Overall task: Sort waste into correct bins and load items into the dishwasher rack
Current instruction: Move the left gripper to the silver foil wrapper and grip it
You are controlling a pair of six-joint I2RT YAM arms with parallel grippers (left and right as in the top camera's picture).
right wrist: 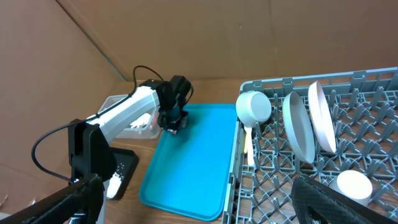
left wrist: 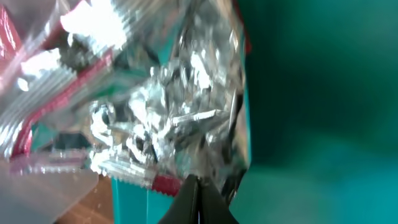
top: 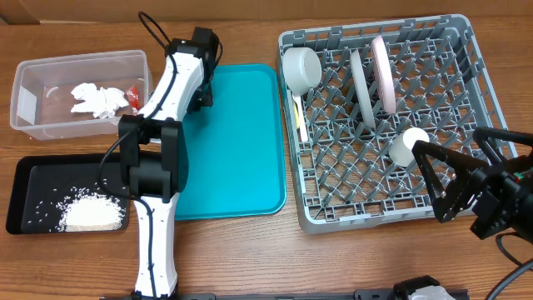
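Observation:
My left gripper pinches only the bottom corner of the foil wrapper. I will open it, take its crinkled side farther up [left wrist: 235,112] and carry it to the clear tub.
My left gripper [left wrist: 196,190] is shut on the lower edge of the crinkled silver foil wrapper with red marks [left wrist: 168,112], over the teal tray's far left edge beside the clear tub [top: 50,67]. The tub holds the crumpled white napkin [top: 96,98], with a bit of red next to it. The rice heap [top: 87,212] lies in the black tray [top: 25,179]. The dishwasher rack [top: 466,33] holds the bowl [top: 301,67], two upright plates [top: 362,79] [top: 385,73], the white cup [top: 408,146] and the yellow spoon [top: 298,117]. My right gripper [top: 429,183] is open and empty over the rack's front right, beside the cup.
The teal tray [top: 241,142] lies between the bins and the rack. My left arm's base [top: 154,250] stands at the table's front, and the arm reaches over the tray's left side. Cardboard walls close off the back.

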